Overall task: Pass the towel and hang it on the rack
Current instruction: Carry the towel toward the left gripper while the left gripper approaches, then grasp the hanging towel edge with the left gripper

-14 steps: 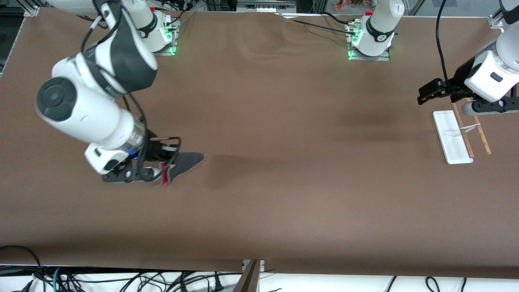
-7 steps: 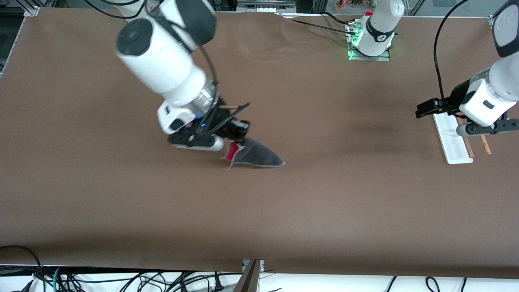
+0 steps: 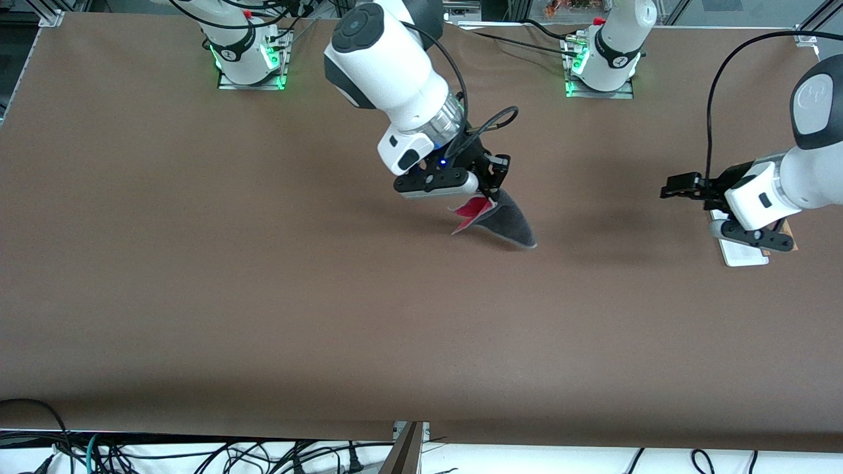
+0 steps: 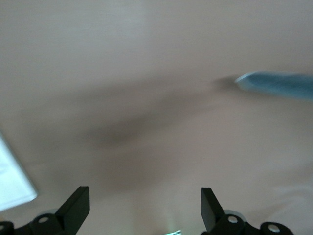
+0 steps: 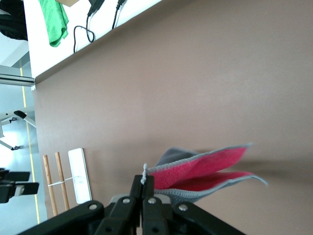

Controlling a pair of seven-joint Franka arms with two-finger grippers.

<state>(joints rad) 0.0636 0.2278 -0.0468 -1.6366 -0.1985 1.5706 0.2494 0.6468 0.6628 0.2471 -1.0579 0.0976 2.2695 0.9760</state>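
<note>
Next, I close my left gripper on the towel's grey side (image 3: 507, 209), just below the towel corner in my right gripper.
My right gripper (image 3: 490, 193) is over the middle of the table, shut on one corner of the towel (image 3: 506, 225). The towel hangs folded from that corner, dark grey outside with its pink-red side (image 5: 205, 169) showing. In the right wrist view the jaws (image 5: 143, 185) are pressed together on the stitched edge. The rack (image 3: 744, 255) lies at the left arm's end of the table, its white base (image 5: 78, 175) and two brown rods (image 5: 53, 182) largely covered by the left hand in the front view. My left gripper (image 3: 668, 186) hovers beside the rack, open and holding nothing (image 4: 144, 208).
The brown table cover (image 3: 329, 296) is bare apart from the towel and rack. A corner of the rack's white base (image 4: 12, 182) shows in the left wrist view. Cables hang along the table's front edge (image 3: 197, 454).
My right arm has swung the towel from its own end of the table to the middle, toward the left arm. The left hand has come down over the rack and shifted slightly toward the middle.
</note>
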